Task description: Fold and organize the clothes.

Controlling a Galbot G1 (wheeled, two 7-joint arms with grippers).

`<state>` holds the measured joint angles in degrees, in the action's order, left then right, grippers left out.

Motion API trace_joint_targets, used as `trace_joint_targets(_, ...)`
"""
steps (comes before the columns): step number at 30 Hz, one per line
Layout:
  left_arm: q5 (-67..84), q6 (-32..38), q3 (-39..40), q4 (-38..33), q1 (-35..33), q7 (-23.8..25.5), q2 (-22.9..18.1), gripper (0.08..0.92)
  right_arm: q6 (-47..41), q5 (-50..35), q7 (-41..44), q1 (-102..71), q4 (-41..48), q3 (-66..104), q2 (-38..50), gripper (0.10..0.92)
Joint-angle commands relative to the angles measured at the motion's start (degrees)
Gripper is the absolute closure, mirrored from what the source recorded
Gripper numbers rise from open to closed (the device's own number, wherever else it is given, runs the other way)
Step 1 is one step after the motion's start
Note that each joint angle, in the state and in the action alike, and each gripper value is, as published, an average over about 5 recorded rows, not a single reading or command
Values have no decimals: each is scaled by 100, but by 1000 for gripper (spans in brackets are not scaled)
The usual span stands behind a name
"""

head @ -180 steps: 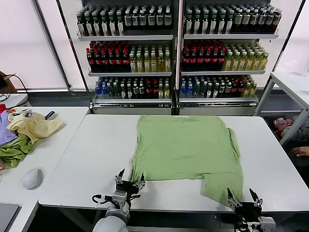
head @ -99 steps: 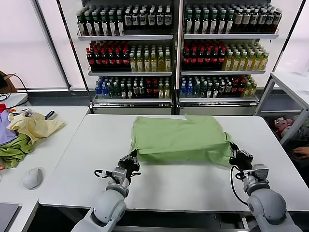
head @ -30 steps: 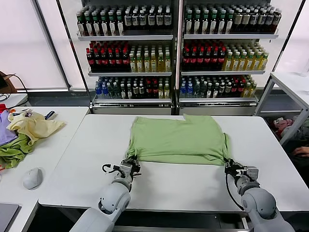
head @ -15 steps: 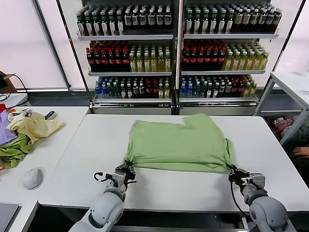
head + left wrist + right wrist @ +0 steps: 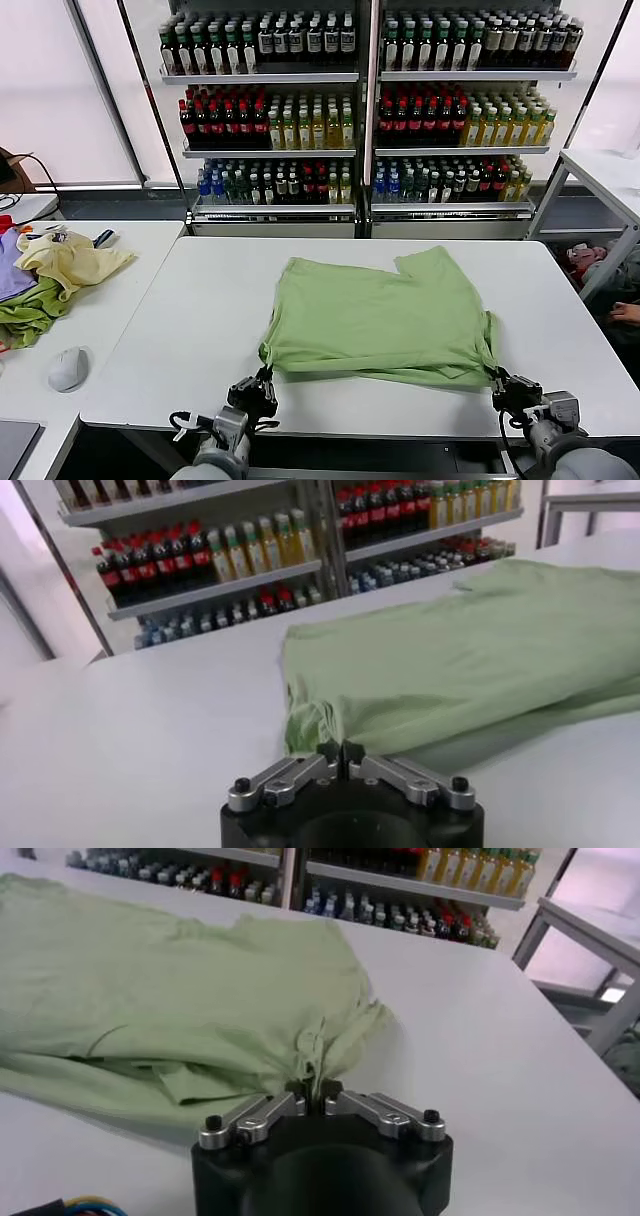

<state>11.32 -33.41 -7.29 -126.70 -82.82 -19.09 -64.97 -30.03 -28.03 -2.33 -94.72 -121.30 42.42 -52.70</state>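
The shirt's lower layer slants out under its near edge, so next my left gripper opens, retakes the shirt's bunched near corner (image 5: 269, 356) and straightens that edge.
The light green shirt (image 5: 385, 315) lies folded over on itself on the white table (image 5: 180, 330). Its near edge sits close to the table's front edge. My left gripper (image 5: 258, 386) is at the shirt's near left corner and is shut on the fabric; it also shows in the left wrist view (image 5: 340, 750), with the shirt (image 5: 470, 660) spreading away behind it. My right gripper (image 5: 506, 386) is at the near right corner. In the right wrist view it (image 5: 316, 1091) is shut on a bunched strip of the shirt (image 5: 150, 1008). The buttons and the printed patch are hidden.
A side table at the left holds a pale yellow garment (image 5: 70, 262), a darker green one (image 5: 30, 315), a purple one (image 5: 10, 275) and a white rounded object (image 5: 68, 368). Shelves of bottles (image 5: 360, 110) stand behind the table. A white frame table (image 5: 610, 175) is at the right.
Over the last seconds both grippers carried the shirt's near hem over to fold it. In the last second they drew back towards the front edge, dragging the folded shirt nearer.
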Motion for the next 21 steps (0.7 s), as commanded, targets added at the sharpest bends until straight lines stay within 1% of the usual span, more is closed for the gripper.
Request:
trace_joint_targets(1, -149, 7, -81, -950, -805, 10, 95, 900, 2, 116, 135, -451, -156, 359, 179, 859)
trace_joint_targets(5, -76, 6, -4, -706, -386, 36, 122, 900, 54, 246, 151, -272, 50, 315, 197, 859)
trace_joint_targets(11, -29, -1, 293, 124, 626, 54, 88, 900, 128, 326, 143, -163, 174, 255, 216, 859)
trace_joint_targets(15, 18, -3, 480, 518, 1177, 52, 73, 900, 150, 354, 135, -126, 191, 213, 207, 859)
trace_joint_targets(21, 62, -7, 708, 1065, 1675, 69, 86, 900, 149, 442, 133, -104, 167, 149, 152, 859)
